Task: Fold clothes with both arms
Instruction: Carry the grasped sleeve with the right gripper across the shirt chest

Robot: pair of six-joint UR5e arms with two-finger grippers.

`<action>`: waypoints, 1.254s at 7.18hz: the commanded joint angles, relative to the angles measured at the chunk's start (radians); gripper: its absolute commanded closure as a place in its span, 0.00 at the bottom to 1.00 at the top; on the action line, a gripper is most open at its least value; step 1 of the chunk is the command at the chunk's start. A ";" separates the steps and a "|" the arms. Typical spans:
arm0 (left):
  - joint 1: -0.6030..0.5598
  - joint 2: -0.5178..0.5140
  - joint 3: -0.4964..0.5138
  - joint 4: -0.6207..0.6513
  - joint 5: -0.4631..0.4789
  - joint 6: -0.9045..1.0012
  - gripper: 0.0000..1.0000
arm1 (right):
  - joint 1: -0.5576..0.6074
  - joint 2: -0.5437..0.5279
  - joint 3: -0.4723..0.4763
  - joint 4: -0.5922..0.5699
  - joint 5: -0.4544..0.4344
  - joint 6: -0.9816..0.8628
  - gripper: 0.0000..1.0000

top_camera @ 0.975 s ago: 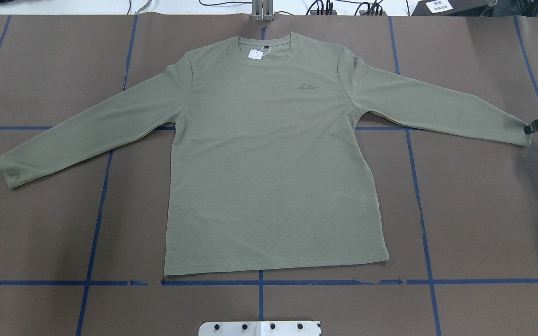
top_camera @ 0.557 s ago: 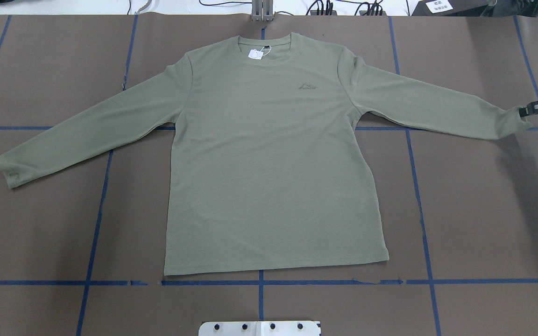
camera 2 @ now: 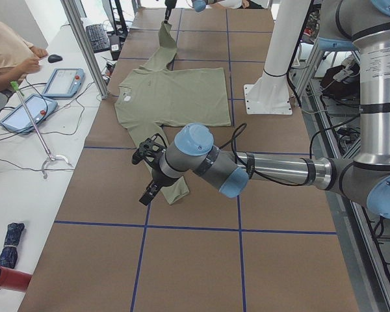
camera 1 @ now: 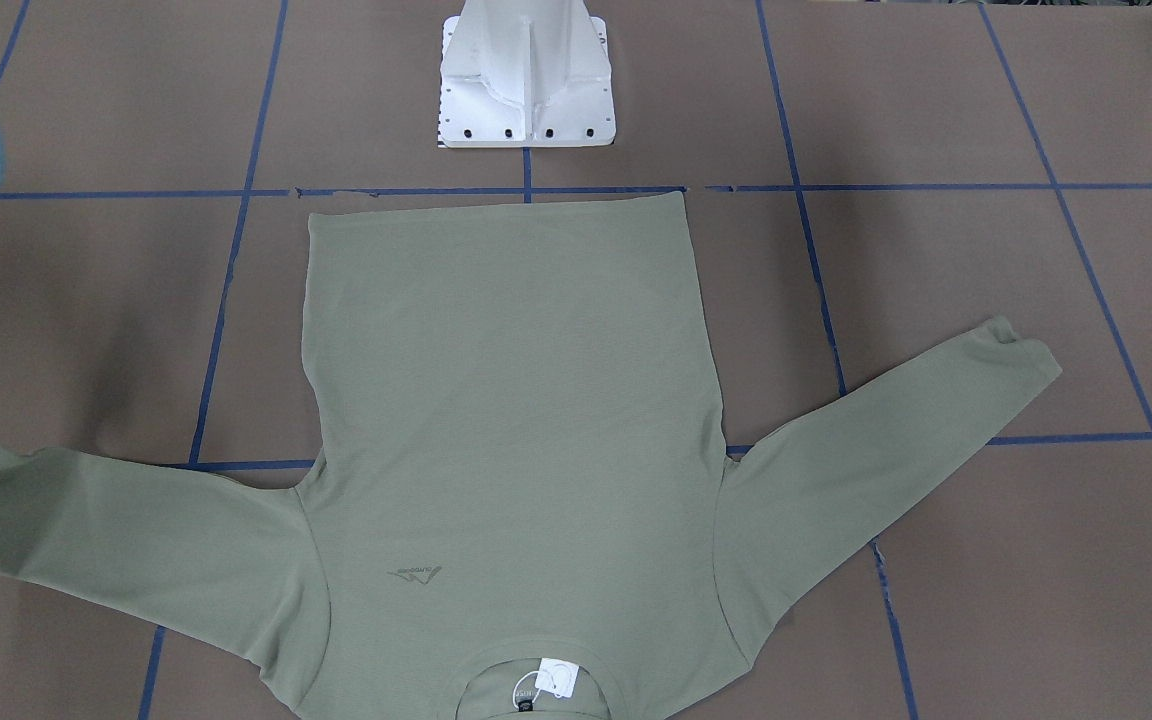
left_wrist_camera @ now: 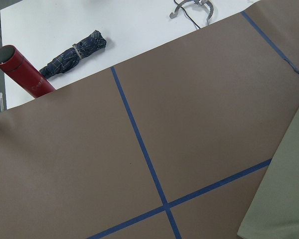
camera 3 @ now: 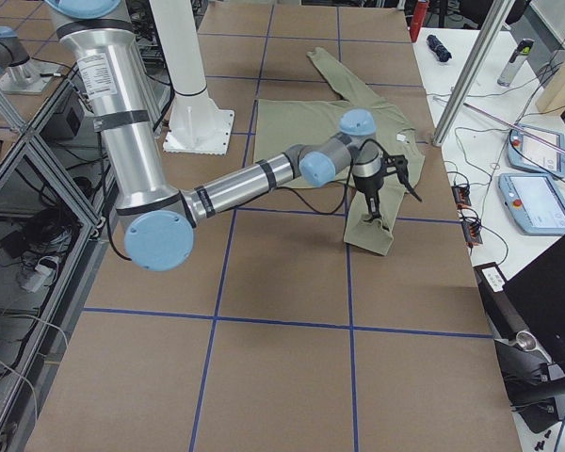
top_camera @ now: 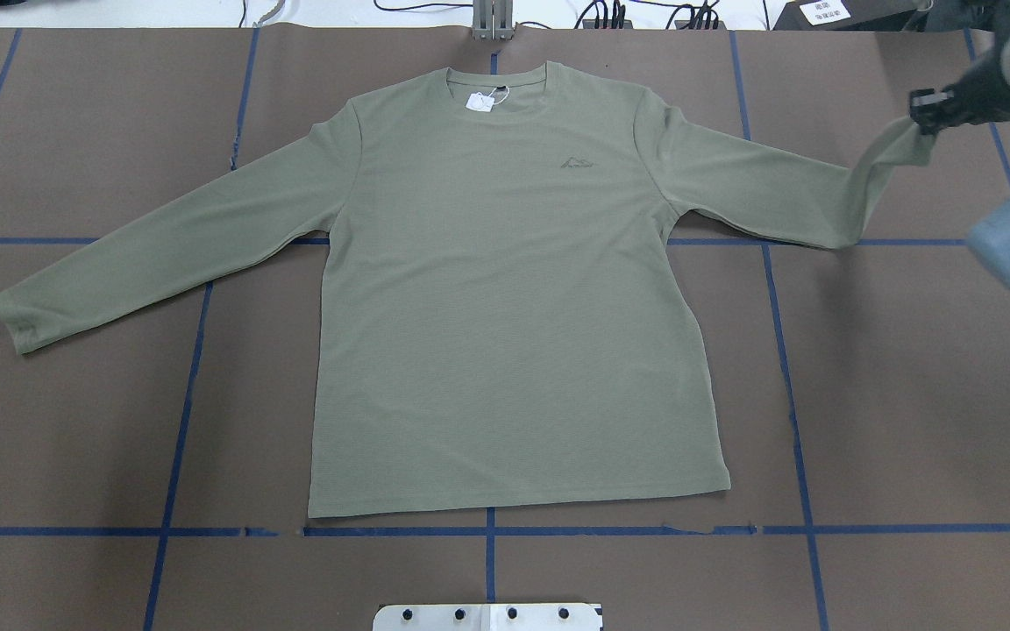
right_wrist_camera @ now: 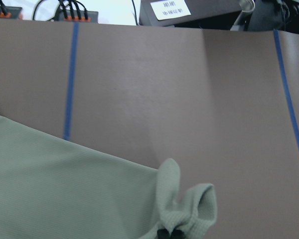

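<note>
The sleeve cuff in my right gripper should be let go on the shirt's chest (camera 1: 634, 518), close to the seam of the other sleeve.
The sage-green long-sleeved shirt (top_camera: 505, 298) lies flat and face up on the brown table, neck at the far edge. My right gripper (top_camera: 926, 109) is shut on the right sleeve's cuff (top_camera: 899, 149) and holds it up off the table; the sleeve (camera 3: 372, 221) hangs from it. The bunched cuff (right_wrist_camera: 189, 209) fills the bottom of the right wrist view. The left sleeve (top_camera: 154, 254) lies stretched out flat. My left gripper (camera 2: 145, 175) hovers out beyond that sleeve's cuff (camera 2: 177, 190); I cannot tell whether it is open or shut. The left wrist view shows only the sleeve's edge (left_wrist_camera: 284, 189).
The white pedestal base (camera 1: 526, 90) stands at the near table edge, behind the shirt's hem. Blue tape lines (top_camera: 487, 530) grid the brown cover. A side table holds tablets (camera 2: 62, 81), a red bottle (left_wrist_camera: 22, 69) and a folded umbrella (left_wrist_camera: 74, 52); a person (camera 2: 6, 52) sits there.
My right gripper has lifted the right cuff off the table and carried it toward the far edge and inward, so the sleeve's end now hangs raised. The rest of the shirt has not moved.
</note>
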 commanded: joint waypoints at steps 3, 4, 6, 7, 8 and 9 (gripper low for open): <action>0.000 0.004 0.012 0.001 0.002 -0.002 0.00 | -0.330 0.626 -0.261 -0.304 -0.364 0.259 1.00; 0.000 0.004 0.018 0.001 0.002 0.000 0.00 | -0.375 0.791 -0.446 -0.286 -0.441 0.303 1.00; 0.000 0.004 0.042 -0.001 0.002 0.000 0.00 | -0.481 0.916 -0.696 -0.084 -0.620 0.385 1.00; 0.000 0.004 0.051 -0.001 0.000 0.000 0.00 | -0.533 0.940 -0.736 -0.078 -0.703 0.402 1.00; 0.000 0.004 0.059 -0.001 0.000 0.000 0.00 | -0.576 0.966 -0.814 -0.075 -0.778 0.437 1.00; 0.000 0.004 0.067 -0.001 0.000 0.000 0.00 | -0.620 0.976 -0.856 -0.072 -0.850 0.442 1.00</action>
